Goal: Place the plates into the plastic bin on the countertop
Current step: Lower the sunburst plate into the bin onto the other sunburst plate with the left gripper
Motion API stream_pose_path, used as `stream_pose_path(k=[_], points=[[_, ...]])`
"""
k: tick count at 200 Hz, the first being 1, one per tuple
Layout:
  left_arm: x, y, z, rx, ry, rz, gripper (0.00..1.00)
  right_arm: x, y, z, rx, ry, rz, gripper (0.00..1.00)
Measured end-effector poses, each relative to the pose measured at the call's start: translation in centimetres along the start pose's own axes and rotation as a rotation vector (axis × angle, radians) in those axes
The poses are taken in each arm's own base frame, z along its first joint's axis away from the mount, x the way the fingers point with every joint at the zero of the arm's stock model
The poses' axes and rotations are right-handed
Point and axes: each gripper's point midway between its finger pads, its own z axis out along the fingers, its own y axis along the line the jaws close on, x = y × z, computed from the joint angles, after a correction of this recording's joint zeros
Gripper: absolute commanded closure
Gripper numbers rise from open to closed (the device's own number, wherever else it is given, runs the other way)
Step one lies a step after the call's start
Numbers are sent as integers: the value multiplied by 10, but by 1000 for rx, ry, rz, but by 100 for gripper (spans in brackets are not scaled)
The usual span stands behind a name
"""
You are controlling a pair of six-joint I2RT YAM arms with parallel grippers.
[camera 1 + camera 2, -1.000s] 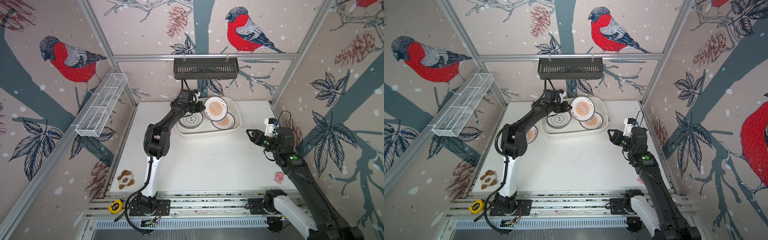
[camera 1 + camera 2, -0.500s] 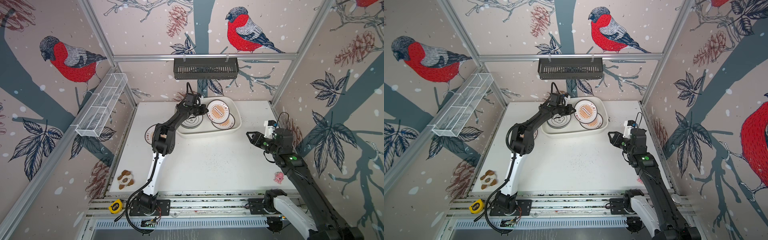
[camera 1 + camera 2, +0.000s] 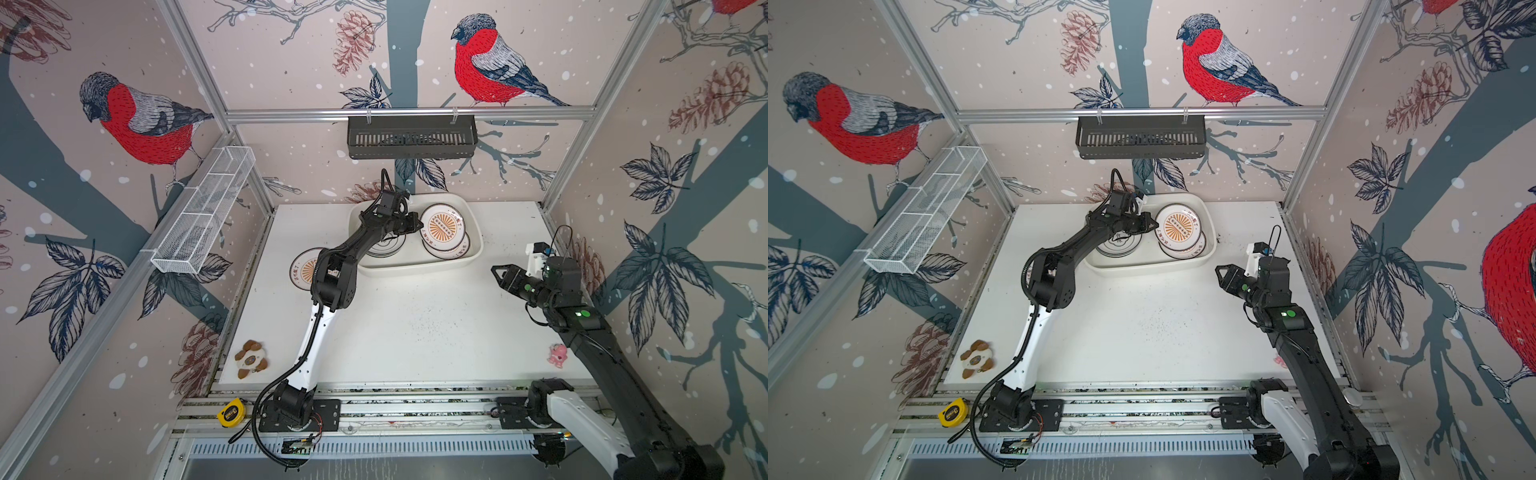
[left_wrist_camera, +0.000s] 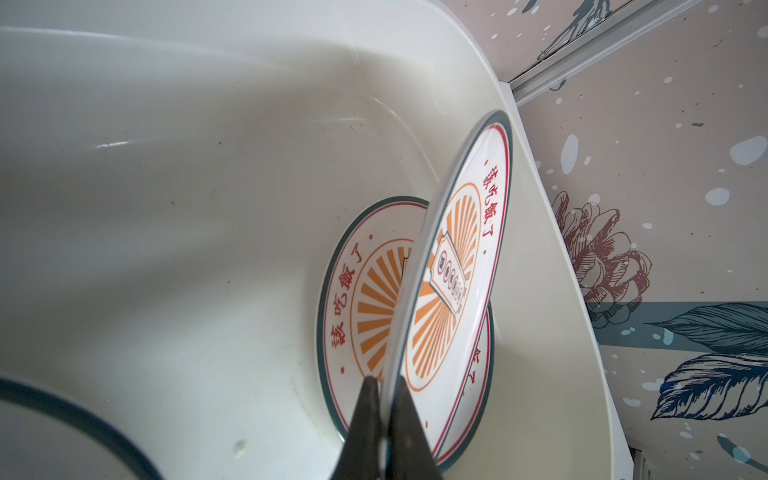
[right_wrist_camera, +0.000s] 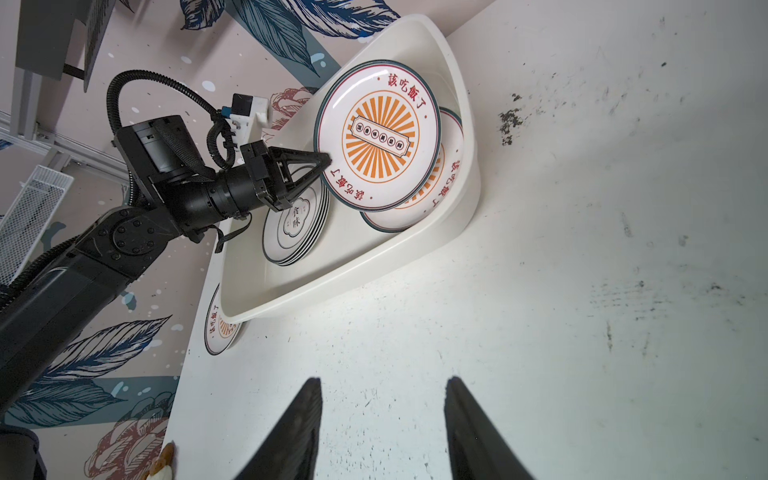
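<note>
My left gripper has the tilted sunburst plate. It will let the plate go on top of the second sunburst plate (image 3: 445,237) (image 4: 406,328) in the plastic bin.
The plastic bin (image 3: 415,268) (image 3: 1142,269) stands at the back of the countertop (image 3: 415,332). My left gripper (image 3: 417,226) (image 4: 384,380) (image 5: 328,160) is shut on the rim of a tilted orange-sunburst plate (image 3: 442,226) (image 3: 1181,226) (image 4: 457,266) (image 5: 378,133), held over the bin's right half. Below it a second sunburst plate (image 3: 455,252) (image 4: 365,299) lies in the bin. A stack of black-emblem plates (image 3: 384,248) (image 5: 297,224) fills the bin's left half. Another sunburst plate (image 3: 302,268) (image 5: 220,328) lies on the countertop left of the bin. My right gripper (image 3: 496,272) (image 5: 382,384) hovers open over the countertop's right side.
A black slotted rack (image 3: 411,137) hangs on the back wall and a white wire basket (image 3: 203,216) on the left wall. A brown-and-white toy (image 3: 250,359) lies front left, a pink toy (image 3: 557,355) front right, a yellow tape measure (image 3: 231,412) on the rail.
The left arm has stretched farther over the bin, carrying the held plate a little to the right and lower. The right arm has stayed still.
</note>
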Motion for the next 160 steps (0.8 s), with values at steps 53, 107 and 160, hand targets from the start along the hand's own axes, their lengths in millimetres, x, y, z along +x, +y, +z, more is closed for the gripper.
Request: stream_pose_path(k=[53,107,160], points=[[7,-1,8,12,16,-13,98,4,-5,6,10,15,8,51],[9,2,12,13,19,-22,95,7,-9,10,17,27,16,51],[9,4,16,21,15,-20,92,7,-10,12,15,25,15,51]])
